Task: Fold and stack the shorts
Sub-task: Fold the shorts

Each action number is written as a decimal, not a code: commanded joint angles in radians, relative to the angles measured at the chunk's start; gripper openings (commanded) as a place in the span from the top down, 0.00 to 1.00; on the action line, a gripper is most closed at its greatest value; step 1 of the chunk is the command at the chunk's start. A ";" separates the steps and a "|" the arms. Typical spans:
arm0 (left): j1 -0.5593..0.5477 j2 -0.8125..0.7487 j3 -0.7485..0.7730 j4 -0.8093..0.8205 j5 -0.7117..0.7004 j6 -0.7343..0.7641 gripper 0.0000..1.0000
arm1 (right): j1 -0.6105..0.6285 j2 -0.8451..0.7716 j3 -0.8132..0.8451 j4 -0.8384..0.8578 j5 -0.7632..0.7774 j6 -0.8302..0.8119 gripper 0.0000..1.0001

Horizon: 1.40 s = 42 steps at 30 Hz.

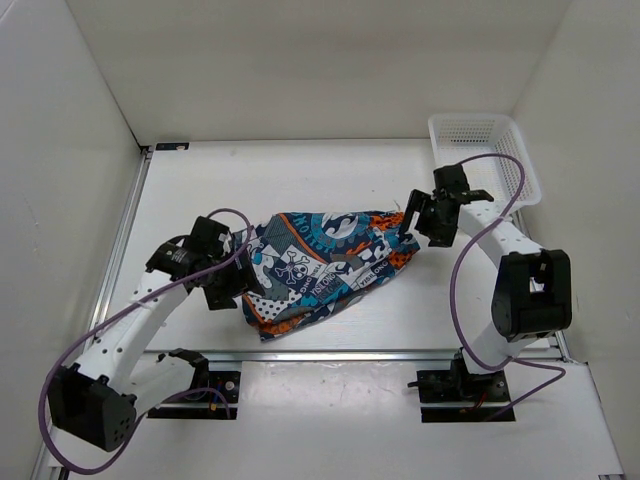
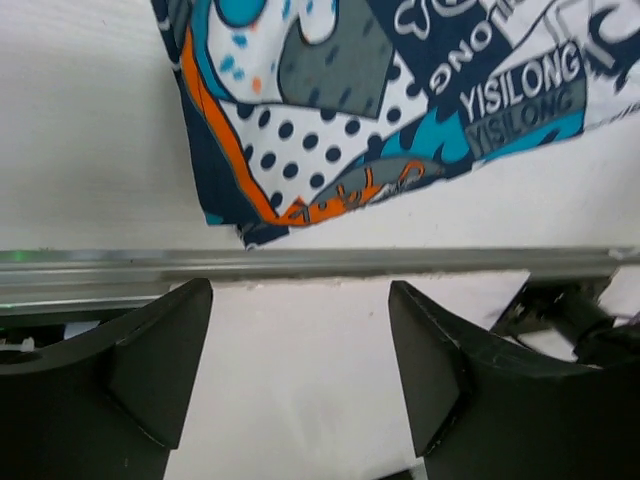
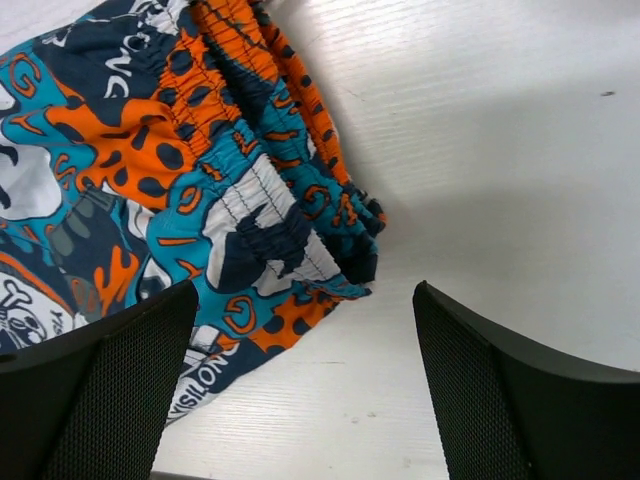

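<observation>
The shorts' near edge slants off the rail, so next I pull the waistband's near corner [image 1: 406, 256] railward with my right gripper before folding.
The shorts [image 1: 320, 265], printed in navy, orange, teal and white, lie bunched in a folded strip across the middle of the table. My left gripper [image 1: 232, 285] hangs at their left end, open, with only bare table between its fingers; the wrist view shows the hem of the shorts [image 2: 400, 100] just ahead of the left gripper [image 2: 300, 370]. My right gripper [image 1: 420, 225] is at their right end, open and empty. In its wrist view the elastic waistband of the shorts [image 3: 250, 200] lies just ahead of the right gripper [image 3: 305, 390].
A white mesh basket [image 1: 483, 152] stands at the back right corner, behind the right arm. A metal rail [image 1: 350, 353] runs along the table's near edge, and white walls close in the left, back and right sides.
</observation>
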 commanded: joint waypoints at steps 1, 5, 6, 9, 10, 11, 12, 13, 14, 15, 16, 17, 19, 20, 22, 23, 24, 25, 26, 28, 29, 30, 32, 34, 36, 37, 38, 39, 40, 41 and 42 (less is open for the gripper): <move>0.033 0.013 0.004 0.030 -0.103 -0.047 0.18 | -0.013 0.014 -0.027 0.072 -0.062 0.032 0.06; 0.091 0.137 -0.066 0.122 -0.104 -0.095 0.05 | -0.014 0.115 -0.015 0.130 -0.127 0.070 0.02; 0.104 0.195 -0.088 0.163 -0.104 -0.115 0.02 | -0.014 0.130 -0.015 0.131 -0.127 0.070 0.02; 0.113 0.275 -0.117 0.226 -0.070 -0.129 0.05 | -0.014 0.166 -0.015 0.160 -0.116 0.070 0.06; 0.113 0.320 -0.126 0.260 -0.058 -0.129 0.07 | -0.014 0.176 -0.015 0.173 -0.107 0.080 0.09; 0.113 0.338 -0.126 0.275 -0.058 -0.129 0.09 | -0.014 0.176 -0.031 0.174 -0.107 0.080 0.14; 0.113 0.358 -0.135 0.286 -0.058 -0.138 0.13 | -0.014 0.176 -0.051 0.184 -0.107 0.080 0.20; 0.113 0.398 -0.135 0.286 -0.058 -0.138 0.21 | -0.014 0.176 -0.062 0.184 -0.098 0.080 0.28; 0.113 0.415 -0.125 0.286 -0.058 -0.129 0.25 | -0.014 0.158 -0.074 0.184 -0.098 0.080 0.46; 0.113 0.429 -0.125 0.286 -0.058 -0.129 0.31 | -0.014 0.146 -0.105 0.184 -0.098 0.080 0.57; 0.113 0.438 -0.116 0.286 -0.068 -0.129 0.36 | -0.014 0.117 -0.126 0.184 -0.089 0.080 0.66; 0.113 0.450 -0.103 0.286 -0.080 -0.118 0.49 | -0.014 0.101 -0.149 0.184 -0.089 0.093 0.73; 0.113 0.472 -0.076 0.286 -0.103 -0.095 0.65 | -0.014 0.045 -0.232 0.184 -0.079 0.118 0.92; 0.113 0.484 -0.039 0.286 -0.116 -0.066 0.79 | -0.014 0.022 -0.266 0.184 -0.079 0.132 0.96; 0.124 0.536 0.031 0.286 -0.128 -0.026 0.90 | -0.014 -0.058 -0.372 0.184 -0.069 0.182 0.99; 0.124 0.555 0.056 0.286 -0.137 -0.017 0.90 | -0.014 -0.095 -0.409 0.184 -0.069 0.205 0.99; 0.124 0.572 0.078 0.277 -0.146 -0.008 0.90 | -0.003 -0.130 -0.444 0.184 -0.052 0.227 0.99; 0.124 0.596 0.099 0.260 -0.146 0.002 0.90 | -0.003 -0.203 -0.503 0.184 -0.041 0.265 0.99; 0.124 0.596 0.140 0.245 -0.174 0.018 0.90 | 0.006 -0.239 -0.527 0.175 -0.020 0.280 0.99; 0.124 0.607 0.180 0.217 -0.192 0.040 0.90 | 0.006 -0.336 -0.567 0.123 0.014 0.322 0.98; 0.124 0.595 0.217 0.182 -0.193 0.058 0.90 | 0.017 -0.366 -0.576 0.111 0.029 0.322 0.92; 0.124 0.583 0.233 0.165 -0.193 0.069 0.90 | 0.017 -0.417 -0.576 0.100 0.039 0.333 0.64; 0.124 0.532 0.256 0.130 -0.193 0.083 0.90 | 0.017 -0.459 -0.585 0.072 0.051 0.333 0.30; 0.124 0.486 0.265 0.082 -0.182 0.095 0.90 | 0.026 -0.480 -0.573 0.049 0.082 0.333 0.13; 0.124 0.416 0.233 0.061 -0.165 0.095 0.90 | 0.026 -0.491 -0.558 0.031 0.102 0.324 0.09; 0.124 0.392 0.218 0.049 -0.138 0.095 0.90 | 0.026 -0.491 -0.558 0.022 0.111 0.324 0.08; 0.124 0.372 0.199 0.048 -0.122 0.095 0.90 | 0.026 -0.491 -0.544 0.022 0.111 0.313 0.07; 0.124 0.337 0.158 0.048 -0.111 0.095 0.90 | 0.026 -0.491 -0.533 0.022 0.111 0.313 0.07; 0.124 0.323 0.139 0.038 -0.099 0.095 0.90 | 0.026 -0.491 -0.533 0.022 0.120 0.313 0.07; 0.124 0.308 0.121 0.020 -0.099 0.085 0.90 | 0.026 -0.491 -0.521 0.022 0.129 0.301 0.06; 0.124 0.274 0.101 0.010 -0.108 0.085 0.90 | 0.026 -0.491 -0.510 0.010 0.129 0.301 0.06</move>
